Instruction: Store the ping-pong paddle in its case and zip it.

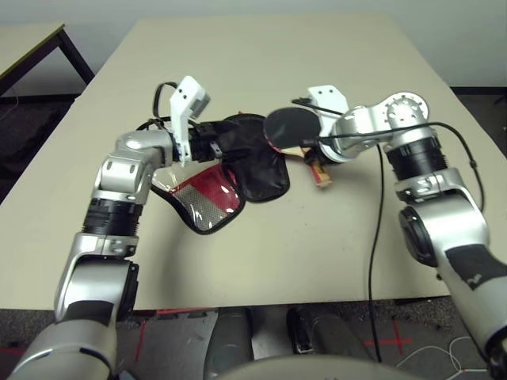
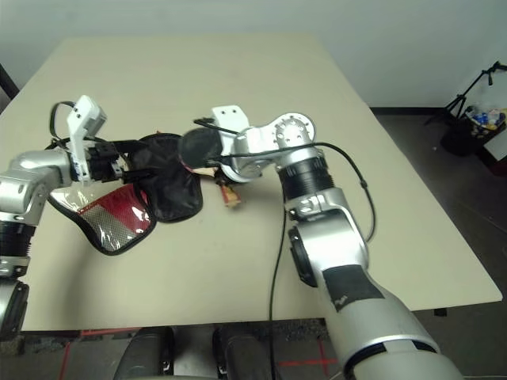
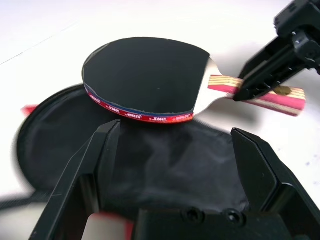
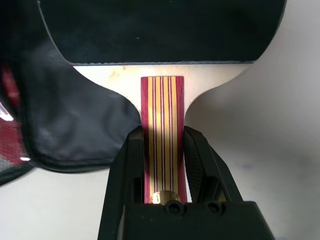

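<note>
The ping-pong paddle will go down on the black fabric half of the open case (image 1: 267, 148), where I should set it with my right gripper.
The ping-pong paddle (image 1: 289, 127) has a round black face and a striped wooden handle (image 4: 161, 115). It hangs just above the table, its head over the right edge of the case (image 1: 255, 170). My right gripper (image 4: 162, 132) is shut on the handle. The case lies open on the table, black fabric half beside a clear half with a red panel (image 1: 211, 192). My left gripper (image 3: 175, 134) stands open at the case's left side, its fingers (image 3: 100, 150) wide apart with the black fabric (image 3: 165, 165) between them. Whether they touch the fabric I cannot tell.
The beige table (image 1: 317, 253) has bare surface in front of and behind the case. A black cable (image 1: 372, 261) runs along my right arm. A second table (image 1: 28, 43) stands at the far left. A tripod and clutter (image 2: 471, 111) sit on the floor at the right.
</note>
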Action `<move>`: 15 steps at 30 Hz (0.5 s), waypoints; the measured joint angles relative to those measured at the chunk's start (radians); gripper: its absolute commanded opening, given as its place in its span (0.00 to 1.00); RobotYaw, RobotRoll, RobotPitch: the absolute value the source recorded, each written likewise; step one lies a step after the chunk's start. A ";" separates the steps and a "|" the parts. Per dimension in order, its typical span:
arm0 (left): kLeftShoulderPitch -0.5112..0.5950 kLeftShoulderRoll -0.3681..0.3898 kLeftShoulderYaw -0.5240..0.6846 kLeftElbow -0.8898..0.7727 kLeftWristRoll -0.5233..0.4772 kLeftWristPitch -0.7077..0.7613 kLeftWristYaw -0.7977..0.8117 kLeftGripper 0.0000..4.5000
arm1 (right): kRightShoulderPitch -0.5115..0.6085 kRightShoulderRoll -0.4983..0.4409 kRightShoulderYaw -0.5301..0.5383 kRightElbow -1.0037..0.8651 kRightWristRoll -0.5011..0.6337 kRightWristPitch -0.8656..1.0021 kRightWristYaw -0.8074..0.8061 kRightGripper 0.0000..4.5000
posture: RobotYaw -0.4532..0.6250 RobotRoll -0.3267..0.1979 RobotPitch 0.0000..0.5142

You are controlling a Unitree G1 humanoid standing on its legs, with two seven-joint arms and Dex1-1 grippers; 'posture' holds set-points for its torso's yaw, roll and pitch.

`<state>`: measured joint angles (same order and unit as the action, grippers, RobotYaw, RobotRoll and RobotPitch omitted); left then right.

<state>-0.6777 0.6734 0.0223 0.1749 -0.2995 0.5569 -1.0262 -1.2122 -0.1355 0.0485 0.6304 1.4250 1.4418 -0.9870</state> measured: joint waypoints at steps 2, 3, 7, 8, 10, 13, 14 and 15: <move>0.021 0.019 0.011 -0.028 -0.013 0.012 0.006 1.00 | -0.008 0.042 -0.035 0.026 -0.049 0.001 0.010 0.25 | 0.57 0.62 0.12; 0.032 0.021 0.016 -0.041 -0.016 0.018 0.010 1.00 | -0.013 0.058 -0.048 0.039 -0.072 0.002 0.017 0.25 | 0.58 0.62 0.13; 0.082 0.035 0.031 -0.093 -0.027 0.046 0.033 1.00 | -0.036 0.116 -0.111 0.064 -0.181 0.006 0.059 0.25 | 0.60 0.62 0.13; 0.089 0.035 0.033 -0.104 -0.032 0.050 0.038 1.00 | -0.042 0.123 -0.120 0.070 -0.209 0.007 0.073 0.25 | 0.62 0.62 0.14; 0.109 0.037 0.042 -0.136 -0.045 0.063 0.051 1.00 | -0.052 0.137 -0.138 0.089 -0.268 -0.002 0.109 0.25 | 0.63 0.62 0.14; 0.138 0.039 0.049 -0.178 -0.060 0.082 0.069 1.00 | -0.063 0.154 -0.160 0.128 -0.366 -0.032 0.169 0.25 | 0.64 0.62 0.15; 0.143 0.039 0.050 -0.185 -0.062 0.089 0.074 1.00 | -0.066 0.161 -0.167 0.141 -0.400 -0.041 0.191 0.25 | 0.64 0.62 0.15; 0.148 0.040 0.051 -0.195 -0.064 0.093 0.079 1.00 | -0.071 0.170 -0.176 0.156 -0.432 -0.050 0.211 0.25 | 0.65 0.62 0.15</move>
<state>-0.5296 0.7135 0.0730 -0.0202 -0.3635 0.6502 -0.9470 -1.2833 0.0342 -0.1279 0.7863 0.9931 1.3914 -0.7759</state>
